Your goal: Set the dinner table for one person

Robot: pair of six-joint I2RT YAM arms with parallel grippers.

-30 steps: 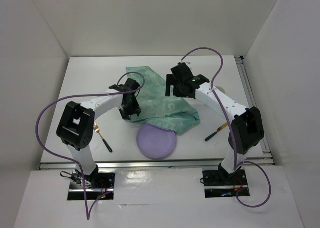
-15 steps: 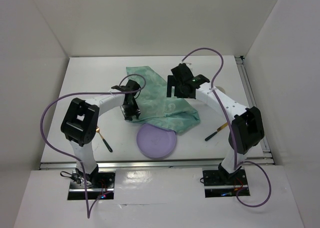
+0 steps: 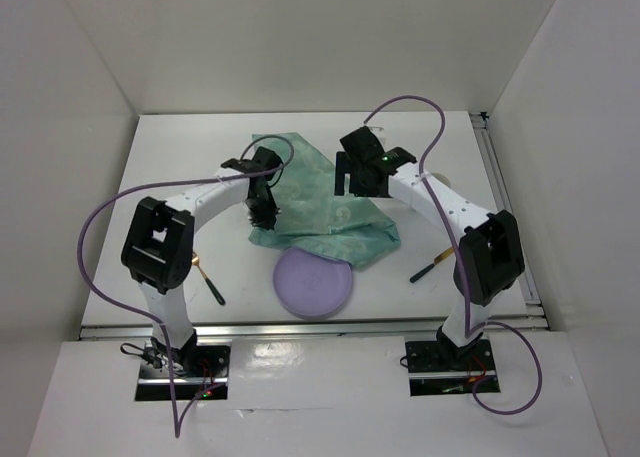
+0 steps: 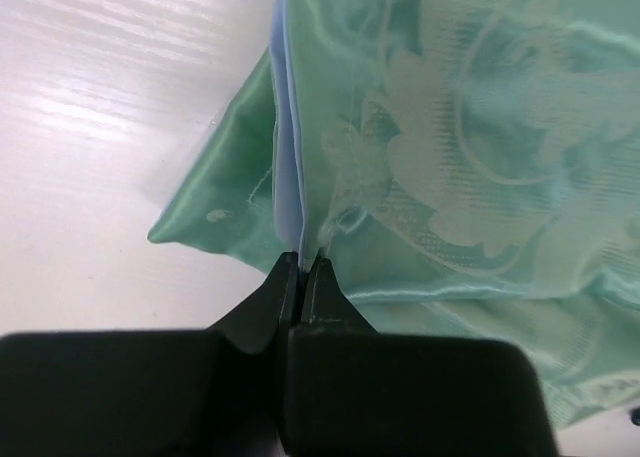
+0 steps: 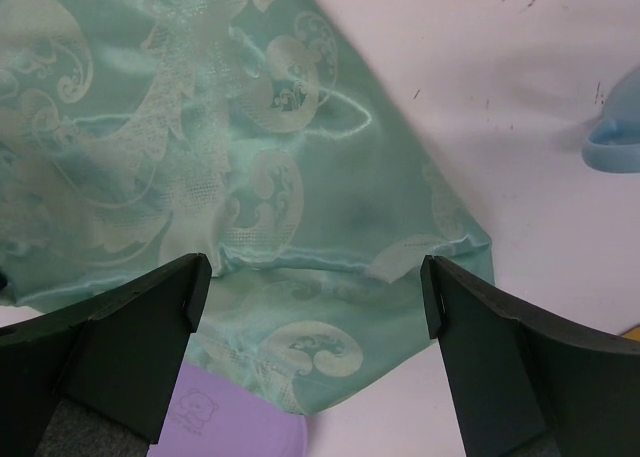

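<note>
Next, my left gripper releases the green placemat's corner in the air above the tabletop (image 3: pixel 197 246), so that it will drop just beside the black-and-gold utensil's prongs.
The dinner table (image 3: pixel 180 167) is the white tabletop. On its middle lies a crumpled green patterned placemat (image 3: pixel 335 212). My left gripper (image 3: pixel 265 215) is shut on the placemat's left edge; in the left wrist view the gripper (image 4: pixel 302 264) pinches a fold of green cloth (image 4: pixel 480 157) between its tips. Over the placemat's far right part hovers my right gripper (image 3: pixel 352 183), open. In the right wrist view this gripper (image 5: pixel 315 277) has the cloth (image 5: pixel 200 127) below it. A purple plate (image 3: pixel 313 282) lies near the front, its far rim under the cloth.
A black-and-gold utensil (image 3: pixel 209 281) lies left of the plate and another (image 3: pixel 431 266) lies to its right. A light blue object (image 5: pixel 612 142) sits at the right of the placemat, mostly hidden by the right arm from above. Walls enclose the table.
The left gripper has closed onto the placemat's left edge and shifted slightly toward the far side; the cloth's left side now bunches outward. The right arm has hardly moved.
</note>
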